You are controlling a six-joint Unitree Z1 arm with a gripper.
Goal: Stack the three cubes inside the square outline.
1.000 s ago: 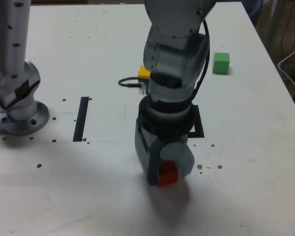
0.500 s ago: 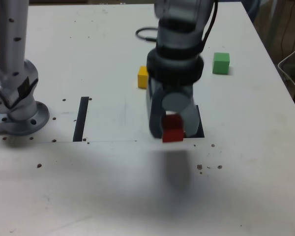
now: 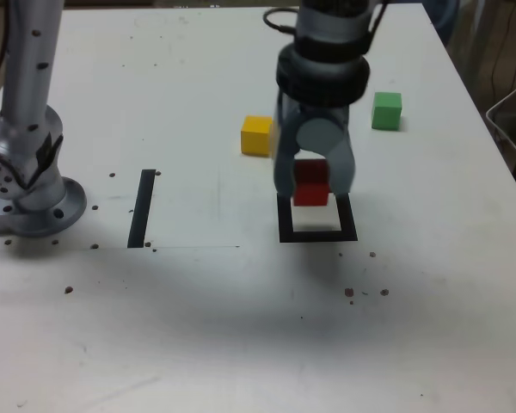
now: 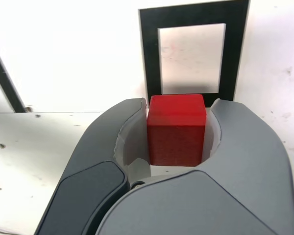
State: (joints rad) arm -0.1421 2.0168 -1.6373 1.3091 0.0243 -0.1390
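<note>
My gripper needs to release the red cube on the white table in the middle of the black square outline [image 3: 316, 212] [image 4: 192, 62].
My gripper [image 3: 312, 182] is shut on the red cube [image 3: 310, 183], which hangs in the air by the near edge of the square outline [image 3: 317, 233]. In the wrist view the red cube [image 4: 177, 129] sits squeezed between both grey fingers [image 4: 112, 147], with the square outline [image 4: 192, 51] right beyond it. The yellow cube [image 3: 257, 135] rests on the table to the exterior view's left of the arm. Further back, at the exterior view's right, stands the green cube [image 3: 386, 111].
A straight black strip [image 3: 142, 207] lies on the table at the exterior view's left of the outline. A grey arm base [image 3: 30, 172] stands at the far left. Small dark specks dot the white table [image 3: 198, 327].
The gripper has carried the red cube from the table's near side back toward the square outline, and now holds it by the outline's near edge.
</note>
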